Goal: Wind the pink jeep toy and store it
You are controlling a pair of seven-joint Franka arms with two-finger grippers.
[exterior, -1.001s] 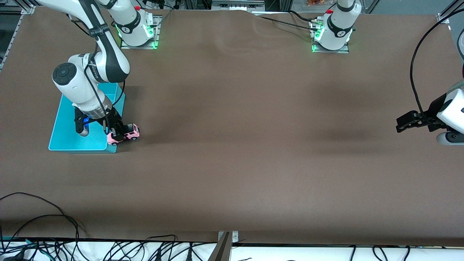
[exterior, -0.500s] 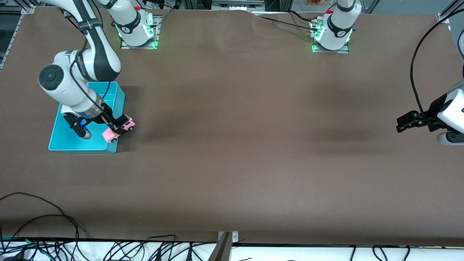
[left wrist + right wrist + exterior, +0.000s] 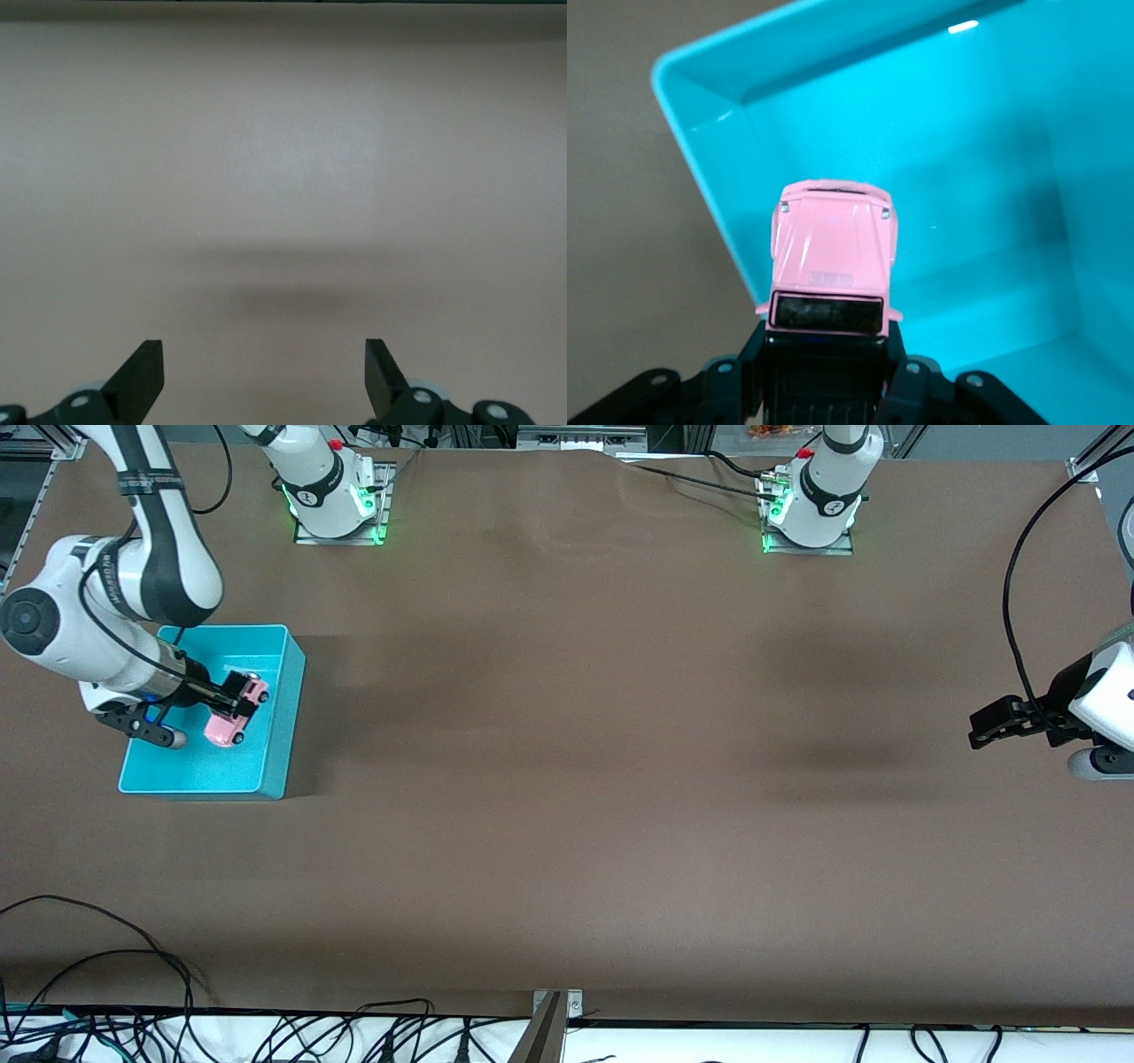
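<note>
My right gripper has the pink jeep toy to put down. I should set it on the turquoise bin's bottom near its robot-base side point(image 3: 224, 692) point(image 3: 983, 279).
The pink jeep toy point(image 3: 236, 715) hangs tilted in the air over the inside of the turquoise bin point(image 3: 276, 726), which stands at the right arm's end of the table. My right gripper point(image 3: 232, 700) is shut on the pink jeep toy across its black roof. In the right wrist view the pink jeep toy point(image 3: 833, 243) points nose-first into the turquoise bin point(image 3: 992, 159), with the black fingers point(image 3: 908, 372) pressed against its sides. My left gripper point(image 3: 977, 726) waits open over bare table at the left arm's end. Nothing lies between the left gripper point(image 3: 264, 376) fingers.
The brown table cover point(image 3: 576, 735) stretches between the two arms. Both robot bases point(image 3: 337, 491) stand along the table edge farthest from the front camera. Loose cables point(image 3: 133, 992) run along the edge nearest that camera.
My right arm has carried the pink jeep toy from over the bin's right wall to above its inside. The left arm has not moved.
</note>
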